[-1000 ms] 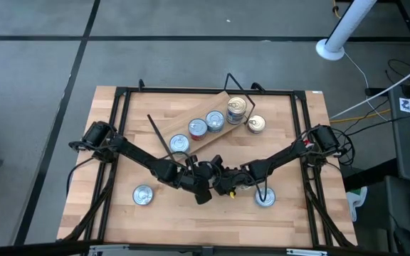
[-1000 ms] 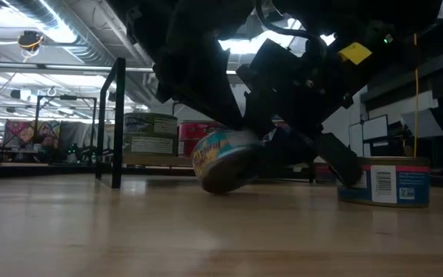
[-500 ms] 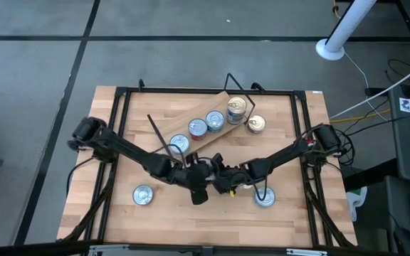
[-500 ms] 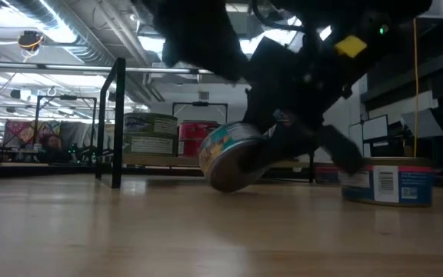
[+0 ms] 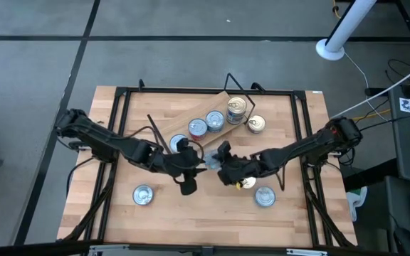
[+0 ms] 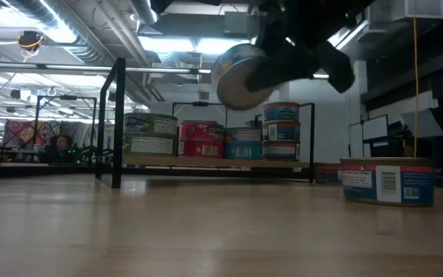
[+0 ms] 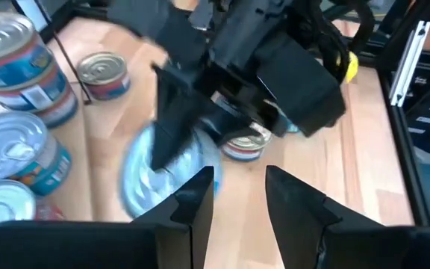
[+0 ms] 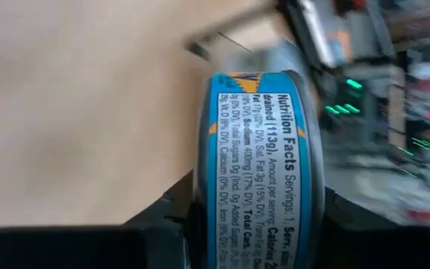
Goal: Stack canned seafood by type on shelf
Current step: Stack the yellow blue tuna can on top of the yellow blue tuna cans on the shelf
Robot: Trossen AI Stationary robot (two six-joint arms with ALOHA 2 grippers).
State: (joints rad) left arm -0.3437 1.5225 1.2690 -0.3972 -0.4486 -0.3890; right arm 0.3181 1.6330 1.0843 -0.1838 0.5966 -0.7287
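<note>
The robot's right gripper will set the blue-labelled tin down on top of the blue tin (image 5: 215, 116) beside the red one. The blue-labelled tin is now above the table's middle.
My right gripper (image 5: 216, 161) is shut on a blue-labelled tin (image 6: 241, 75), which it holds in the air over the table's middle; the same tin shows in the right wrist view (image 8: 258, 164). My left gripper (image 7: 237, 196) is open and stands just left of that tin (image 7: 151, 175), touching nothing. The shelf (image 5: 219, 100), a light wood plank with black wire ends, lies slantwise toward the far edge. Several tins stand in a row on it (image 5: 198, 128), stacked (image 5: 236, 108) two or three high. A gold-lidded tin (image 5: 256, 124) rests on the table beside the shelf. My right gripper pinches the tin between its two fingers, one on each flat face, with the labelled side wall (image 8: 260, 127) facing its wrist camera. One finger (image 7: 176, 123) lies across the silvery face. The tin is lifted clear of the table and tipped on edge.
Three more tins rest flat on the table near the front: one left (image 5: 142, 194), two right (image 5: 264, 197) (image 6: 387, 181), the latter close under the right arm. A black frame (image 5: 119, 114) rings the tabletop. A black upright (image 6: 118, 123) stands at the shelf's end.
The right gripper has risen and moved toward the far edge with the tin, which was tilted with its edge on the table and now hangs clear. The left arm has risen too.
</note>
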